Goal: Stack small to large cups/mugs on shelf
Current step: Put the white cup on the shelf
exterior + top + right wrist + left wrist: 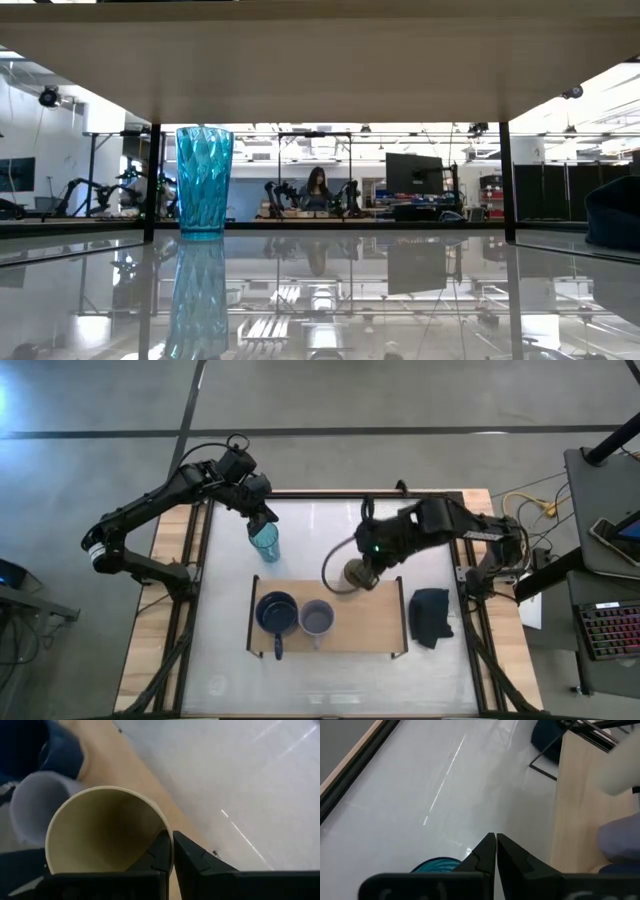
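Observation:
Next, my right gripper sets the tan cup down on the bare board (354, 615) next to the grey-lavender mug.
The light-wood shelf (370, 625) holds the navy mug (277, 612) and, to its right, the grey-lavender mug (317, 619). Both stand on their bases. My right gripper (366, 563) is shut on the tan cup (356, 574) over the shelf's far edge. The teal tumbler (203, 180) stands upright on the white table beyond the shelf's left part. My left gripper (263, 520), fingers shut, hovers just above and behind the tumbler (266, 542). In the left wrist view the tumbler's rim (432, 866) shows beneath the fingers. My right gripper pinches the tan cup's wall at the rim (167, 827), one finger inside the cup and one outside. The fingers come from above, slanting in from the table's right. The cup sits mouth up over the shelf's far edge (130, 775). Whether its base rests on the board I cannot tell.
A dark folded cloth (430, 616) lies on the table right of the shelf. Bare board is left on the shelf's right half. Black frame rails run along the table's left and right sides. A person sits far off in the room behind (318, 190).

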